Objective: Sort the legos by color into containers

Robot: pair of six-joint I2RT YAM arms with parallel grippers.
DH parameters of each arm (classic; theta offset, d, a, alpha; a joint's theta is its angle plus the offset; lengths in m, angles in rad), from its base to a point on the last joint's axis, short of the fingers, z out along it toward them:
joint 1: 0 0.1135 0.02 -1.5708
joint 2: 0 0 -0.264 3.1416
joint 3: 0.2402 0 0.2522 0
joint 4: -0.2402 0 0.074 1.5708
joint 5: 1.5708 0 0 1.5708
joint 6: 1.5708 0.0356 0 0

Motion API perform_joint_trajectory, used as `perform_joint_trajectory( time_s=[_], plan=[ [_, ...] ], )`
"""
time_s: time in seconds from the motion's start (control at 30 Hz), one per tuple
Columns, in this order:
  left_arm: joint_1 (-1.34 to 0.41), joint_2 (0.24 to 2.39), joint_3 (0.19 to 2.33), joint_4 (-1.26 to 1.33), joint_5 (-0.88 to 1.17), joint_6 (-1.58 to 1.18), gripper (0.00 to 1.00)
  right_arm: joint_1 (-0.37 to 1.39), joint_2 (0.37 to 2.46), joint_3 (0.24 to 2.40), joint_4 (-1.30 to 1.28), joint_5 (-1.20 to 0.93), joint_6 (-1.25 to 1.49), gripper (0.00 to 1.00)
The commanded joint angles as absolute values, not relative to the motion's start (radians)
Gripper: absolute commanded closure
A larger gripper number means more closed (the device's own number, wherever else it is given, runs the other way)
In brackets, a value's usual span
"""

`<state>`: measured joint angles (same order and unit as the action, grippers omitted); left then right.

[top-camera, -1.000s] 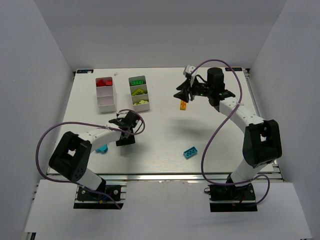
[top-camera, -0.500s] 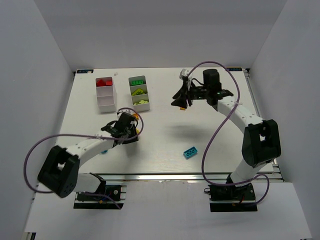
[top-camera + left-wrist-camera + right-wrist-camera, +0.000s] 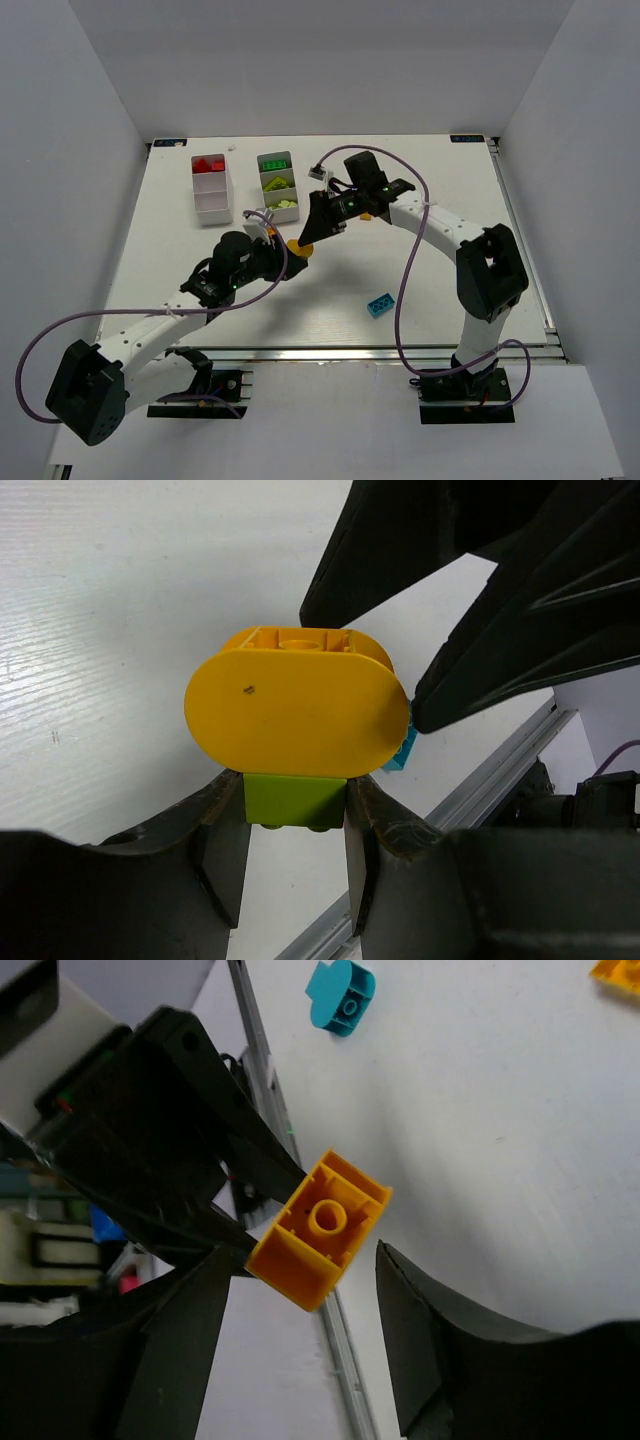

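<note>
Next, my left gripper releases the lime brick, still held over the table's middle, onto the lime legos in the green-and-lime container's middle compartment (image 3: 282,186).
My left gripper (image 3: 296,815) is shut on a lime brick (image 3: 296,800) that has a rounded orange brick (image 3: 295,712) stuck to its far end. It holds the pair in the air over the table's middle (image 3: 297,247). My right gripper (image 3: 312,228) has come in from the right. Its fingers stand open on either side of the orange brick (image 3: 320,1225), with a gap on the right side. Two white containers stand at the back left: the left one (image 3: 212,205) holds red legos, the right one (image 3: 264,185) green and lime ones.
A cyan brick (image 3: 379,304) lies on the table near the front, right of centre. Another cyan piece (image 3: 342,995) and an orange piece (image 3: 620,970) show in the right wrist view. The metal rail (image 3: 320,352) runs along the near edge.
My left arm has stretched from the left to the table's middle, carrying its brick. My right arm has swung left to meet it, and its fingers have opened wider around the orange brick.
</note>
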<state>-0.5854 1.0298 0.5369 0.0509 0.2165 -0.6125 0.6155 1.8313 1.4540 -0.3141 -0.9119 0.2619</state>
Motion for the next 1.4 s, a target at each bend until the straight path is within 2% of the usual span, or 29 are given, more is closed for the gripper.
perform_joint_trajectory(
  time_s=[0.0, 0.2, 0.4, 0.67, 0.77, 0.87, 0.9, 1.0, 1.37],
  plan=[
    [-0.597, 1.034, 0.545, 0.100, 0.256, -0.586, 0.89, 0.624, 1.825, 1.506, -0.336, -0.897, 0.443, 0.34],
    [-0.604, 1.051, 0.558, 0.100, 0.238, -0.578, 0.89, 0.634, 1.819, 1.488, -0.347, -0.873, 0.469, 0.35],
    [-0.612, 1.055, 0.575, 0.072, 0.198, -0.566, 0.88, 0.672, 1.813, 1.491, -0.394, -0.784, 0.459, 0.48],
    [-0.627, 1.043, 0.597, 0.020, 0.130, -0.551, 0.88, 0.707, 1.799, 1.477, -0.420, -0.715, 0.488, 0.59],
    [-0.638, 1.043, 0.603, 0.008, 0.109, -0.545, 0.88, 0.715, 1.802, 1.457, -0.419, -0.721, 0.512, 0.67],
    [-0.649, 1.045, 0.612, 0.006, 0.088, -0.537, 0.88, 0.724, 1.804, 1.427, -0.405, -0.744, 0.540, 0.81],
    [-0.653, 1.049, 0.620, -0.015, 0.084, -0.534, 0.88, 0.723, 1.805, 1.416, -0.396, -0.750, 0.548, 0.90],
    [-0.660, 1.052, 0.626, -0.046, 0.080, -0.525, 0.88, 0.723, 1.812, 1.423, -0.373, -0.755, 0.561, 1.00],
    [-0.663, 0.977, 0.551, -0.112, 0.074, -0.528, 0.88, 0.654, 1.838, 1.523, -0.255, -0.801, 0.621, 1.00]
  ],
)
